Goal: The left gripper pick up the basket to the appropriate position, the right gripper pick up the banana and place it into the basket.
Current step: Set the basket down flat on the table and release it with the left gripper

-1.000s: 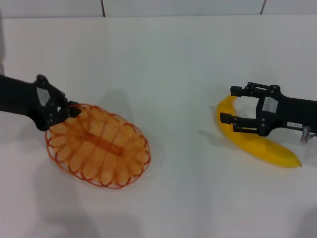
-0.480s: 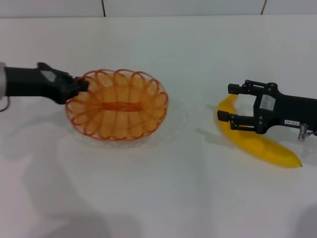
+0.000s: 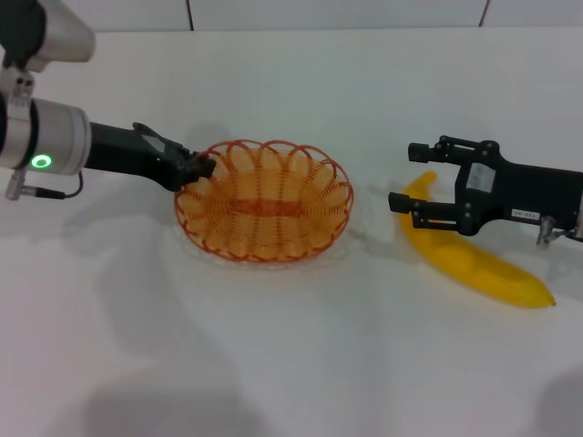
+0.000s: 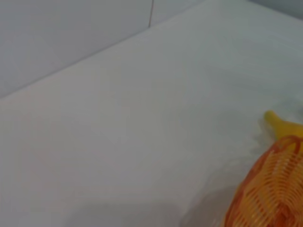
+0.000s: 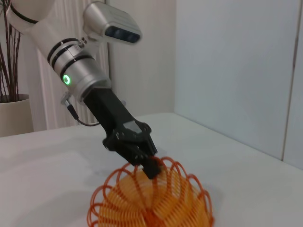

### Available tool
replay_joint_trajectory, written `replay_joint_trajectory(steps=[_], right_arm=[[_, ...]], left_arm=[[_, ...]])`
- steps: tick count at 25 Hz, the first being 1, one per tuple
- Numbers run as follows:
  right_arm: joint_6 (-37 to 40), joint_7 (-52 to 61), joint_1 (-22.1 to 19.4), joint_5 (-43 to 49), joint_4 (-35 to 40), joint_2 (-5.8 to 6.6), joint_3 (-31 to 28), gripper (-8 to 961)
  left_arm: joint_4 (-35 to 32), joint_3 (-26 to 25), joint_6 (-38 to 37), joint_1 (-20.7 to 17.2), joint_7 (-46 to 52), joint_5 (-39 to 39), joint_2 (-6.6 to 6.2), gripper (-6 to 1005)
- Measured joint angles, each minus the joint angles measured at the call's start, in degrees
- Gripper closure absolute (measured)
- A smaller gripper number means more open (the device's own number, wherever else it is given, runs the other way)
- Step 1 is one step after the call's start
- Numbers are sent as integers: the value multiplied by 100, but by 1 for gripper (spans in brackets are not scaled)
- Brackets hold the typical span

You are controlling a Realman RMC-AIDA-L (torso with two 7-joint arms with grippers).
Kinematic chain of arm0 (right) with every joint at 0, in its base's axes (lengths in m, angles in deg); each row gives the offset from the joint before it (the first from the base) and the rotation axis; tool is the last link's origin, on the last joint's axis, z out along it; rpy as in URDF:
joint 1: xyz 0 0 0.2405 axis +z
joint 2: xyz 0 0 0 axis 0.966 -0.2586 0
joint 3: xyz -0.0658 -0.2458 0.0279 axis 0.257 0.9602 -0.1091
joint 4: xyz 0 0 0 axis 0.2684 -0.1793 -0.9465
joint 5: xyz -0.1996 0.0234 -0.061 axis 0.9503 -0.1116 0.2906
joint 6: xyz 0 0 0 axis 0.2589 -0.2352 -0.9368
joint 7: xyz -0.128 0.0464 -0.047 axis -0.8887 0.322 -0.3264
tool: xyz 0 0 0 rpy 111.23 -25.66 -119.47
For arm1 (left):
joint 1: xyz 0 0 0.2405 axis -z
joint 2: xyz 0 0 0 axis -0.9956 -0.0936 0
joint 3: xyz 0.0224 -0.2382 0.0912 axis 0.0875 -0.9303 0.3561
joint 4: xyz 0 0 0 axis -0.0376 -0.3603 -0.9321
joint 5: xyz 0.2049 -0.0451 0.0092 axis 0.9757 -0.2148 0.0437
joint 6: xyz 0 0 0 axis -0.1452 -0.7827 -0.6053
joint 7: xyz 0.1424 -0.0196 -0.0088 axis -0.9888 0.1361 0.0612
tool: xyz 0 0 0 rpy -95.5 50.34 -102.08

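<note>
My right gripper should grab the lower half [image 3: 481, 276] of the yellow banana, just past its middle, away from the banana's narrow upper end.
The orange wire basket [image 3: 264, 200] is at the middle of the white table. My left gripper [image 3: 199, 167] is shut on its left rim. The right wrist view shows that same claw [image 5: 150, 165] pinching the basket's rim [image 5: 156, 201]. The basket's edge [image 4: 274, 189] and the banana's tip [image 4: 279, 126] show in the left wrist view. The yellow banana [image 3: 469, 259] lies on the table at the right. My right gripper [image 3: 407, 175] is open, its fingers held above the banana's upper end, not closed on it.
The white table [image 3: 301, 364] has open surface in front of and behind the basket. A tiled wall edge [image 3: 337, 14] runs along the back. A potted plant [image 5: 14, 109] stands beyond the table in the right wrist view.
My left gripper has carried the basket to the right, from the table's left side toward the middle. My right gripper has shifted slightly left along the banana, still open.
</note>
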Motion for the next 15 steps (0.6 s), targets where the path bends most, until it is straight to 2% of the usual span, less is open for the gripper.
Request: replay_joint_trajectory(steps=[3, 15], right_arm=[[-23, 1, 37, 0, -5, -21, 12, 165], [-25, 2, 67, 0, 9, -68, 27, 165]], left_arm=[[169, -2, 112, 164, 48, 161, 17, 927], [525, 124, 390, 351, 78, 147, 31, 926]])
